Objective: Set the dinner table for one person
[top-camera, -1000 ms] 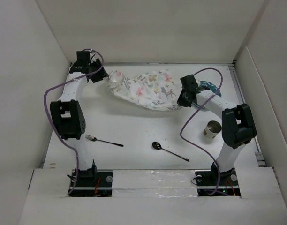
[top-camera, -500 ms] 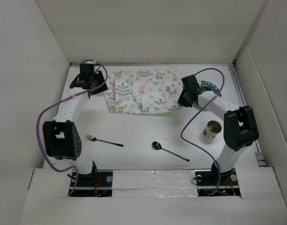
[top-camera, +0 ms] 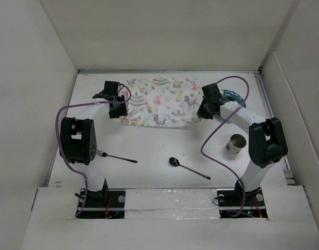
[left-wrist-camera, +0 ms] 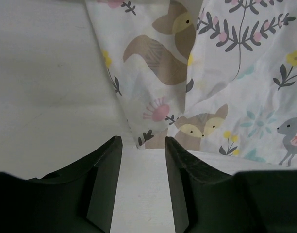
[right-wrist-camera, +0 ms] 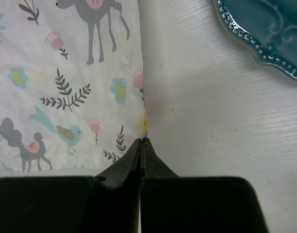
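Observation:
The placemat's end has a folded flap lying over it, so my left gripper needs to pinch the corner [left-wrist-camera: 140, 142] of that flap itself and lift the placemat together with my right gripper.
The animal-print cloth placemat [top-camera: 160, 102] lies mostly spread at the back middle of the white dinner table [top-camera: 149, 143]. My left gripper [top-camera: 117, 110] is open at the placemat's near left corner; in the left wrist view [left-wrist-camera: 143, 145] the cloth corner [left-wrist-camera: 148, 138] lies just past the fingertips, with bare table between the jaws. My right gripper [top-camera: 203, 111] is shut on the placemat's near right corner, pinching its edge [right-wrist-camera: 142, 127] in the right wrist view [right-wrist-camera: 141, 141]. A fork [top-camera: 115, 155], a spoon [top-camera: 188, 167] and a metal cup [top-camera: 235, 144] lie nearer the arm bases. A teal plate [top-camera: 233, 96] is behind the right arm.
White walls enclose the table on the left, back and right. The teal plate's rim [right-wrist-camera: 265, 34] shows just right of the placemat's edge in the right wrist view. Purple cables loop from both arms over the table.
The placemat went from bunched to mostly spread, with a folded flap still lying over its left end. My left gripper has moved right and nearer, along the cloth's left edge to its near left corner. My right gripper has stayed put.

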You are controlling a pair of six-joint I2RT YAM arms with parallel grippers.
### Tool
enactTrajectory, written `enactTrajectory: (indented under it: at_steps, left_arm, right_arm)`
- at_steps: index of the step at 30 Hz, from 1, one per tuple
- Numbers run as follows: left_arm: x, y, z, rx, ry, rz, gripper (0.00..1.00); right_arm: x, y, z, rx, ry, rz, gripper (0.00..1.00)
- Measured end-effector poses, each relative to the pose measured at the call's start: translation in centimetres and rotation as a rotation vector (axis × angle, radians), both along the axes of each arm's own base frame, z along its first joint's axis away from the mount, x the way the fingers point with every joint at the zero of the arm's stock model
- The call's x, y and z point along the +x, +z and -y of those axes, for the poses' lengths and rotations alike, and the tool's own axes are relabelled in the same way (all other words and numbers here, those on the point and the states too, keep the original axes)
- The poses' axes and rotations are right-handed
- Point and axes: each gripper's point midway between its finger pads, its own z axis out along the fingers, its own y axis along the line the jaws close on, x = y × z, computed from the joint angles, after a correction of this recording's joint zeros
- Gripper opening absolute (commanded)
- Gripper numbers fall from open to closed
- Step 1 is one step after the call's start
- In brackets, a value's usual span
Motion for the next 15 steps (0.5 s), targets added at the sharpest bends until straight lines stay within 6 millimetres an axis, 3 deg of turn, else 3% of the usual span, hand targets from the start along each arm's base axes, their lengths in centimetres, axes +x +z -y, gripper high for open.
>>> enactTrajectory:
  at_steps: [5, 12, 14, 15]
  left_arm:
    - [0.4, -0.8, 0.7, 0.011, -0.039, -0.014, 0.41]
    - [2.0, -1.6, 1.0, 0.024, -0.053, -0.017, 0.36]
    - [2.3, -1.9, 1.2, 0.029, -0.062, -0.020, 0.34]
    - [2.4, -2.0, 1.2, 0.035, -0.064, -0.022, 0.25]
  right_arm:
    - [-0.2, -0.3, -0.1, 0.006, 0.006, -0.004, 0.00]
    - [-0.1, -0.3, -0.3, 0.013, 0.013, -0.002, 0.00]
    - [-0.1, -0.3, -0.3, 0.013, 0.014, -0.002, 0.00]
    - [-0.1, -0.3, -0.3, 0.013, 0.015, -0.002, 0.00]
